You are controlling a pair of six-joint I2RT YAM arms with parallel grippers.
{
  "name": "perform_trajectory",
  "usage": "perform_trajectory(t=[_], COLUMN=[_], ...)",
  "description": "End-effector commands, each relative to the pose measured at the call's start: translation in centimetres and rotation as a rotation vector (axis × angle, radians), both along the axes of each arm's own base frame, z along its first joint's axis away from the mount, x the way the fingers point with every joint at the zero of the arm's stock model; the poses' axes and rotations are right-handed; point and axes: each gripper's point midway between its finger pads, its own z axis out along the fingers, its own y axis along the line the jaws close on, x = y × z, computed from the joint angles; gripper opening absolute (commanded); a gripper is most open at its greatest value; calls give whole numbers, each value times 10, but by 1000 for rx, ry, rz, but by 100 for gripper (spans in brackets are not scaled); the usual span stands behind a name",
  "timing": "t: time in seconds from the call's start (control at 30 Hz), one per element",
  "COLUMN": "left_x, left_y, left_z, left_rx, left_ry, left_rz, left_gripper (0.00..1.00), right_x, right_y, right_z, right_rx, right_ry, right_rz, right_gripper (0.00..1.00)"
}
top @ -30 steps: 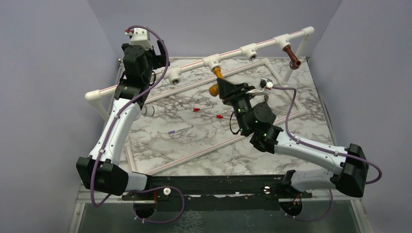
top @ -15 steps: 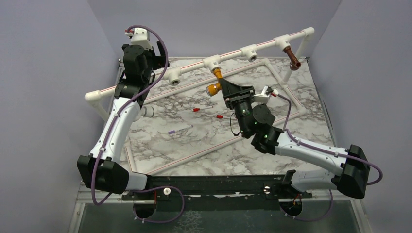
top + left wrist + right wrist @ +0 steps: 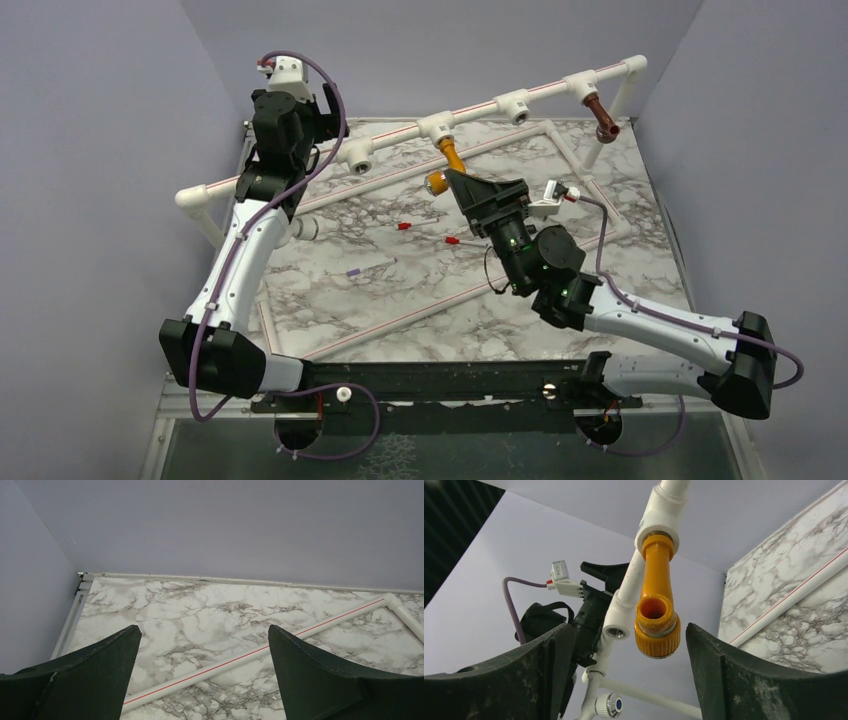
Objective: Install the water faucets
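The orange-yellow water faucet's ribbed end faces the side of my left gripper. So next my right gripper rolls its wrist around, grabs the faucet's body (image 3: 455, 162) and turns it.
The orange-yellow water faucet (image 3: 446, 160) (image 3: 655, 610) hangs screwed into a white tee (image 3: 437, 127) on the raised pipe. My right gripper (image 3: 452, 186) (image 3: 626, 630) is open just below it. Its fingers stand either side of the faucet's ribbed end without touching it. At the right end of the same pipe the dark brown water faucet (image 3: 601, 117) sits in its own tee. High at the back left, my left gripper (image 3: 322, 108) (image 3: 202, 645) is open and holds nothing. Beneath it lie the marble table and a red-striped pipe (image 3: 260, 652).
Empty tees (image 3: 357, 155) (image 3: 515, 105) sit on the raised pipe (image 3: 545, 88). A white pipe frame (image 3: 440, 300) lies on the marble table. Small red pieces (image 3: 404, 226) (image 3: 451, 241) and a purple one (image 3: 353, 271) lie mid-table. A white knob with a blue dot (image 3: 610, 705) shows low.
My right gripper has opened and let go of the orange-yellow faucet after turning it. The right arm has drawn back a little. The left arm has not moved.
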Motion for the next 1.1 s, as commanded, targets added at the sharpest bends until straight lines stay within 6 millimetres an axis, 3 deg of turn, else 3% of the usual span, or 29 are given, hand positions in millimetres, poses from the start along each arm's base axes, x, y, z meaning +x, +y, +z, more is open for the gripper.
perform_trajectory(t=[0.0,0.3,0.57,0.8,1.07], left_x=[-9,-9,-9,-9,-8], left_y=[0,1,0,0,-2], left_z=[-81,-81,-81,-81,-83], left_rx=[29,30,28,26,22], left_ry=[255,252,254,254,258], left_rz=[-18,-16,-19,-21,-30], left_gripper=[99,99,99,99,99], right_x=[-8,-8,-15,-15,-13], right_y=[-12,-48,-60,-54,-42], right_z=[-3,3,29,30,7], right_rx=[-125,-527,-1003,-1507,-1984], right_ry=[-37,-136,-456,-711,-1044], right_rz=[-10,-136,-174,-117,-26], right_gripper=[87,90,90,90,90])
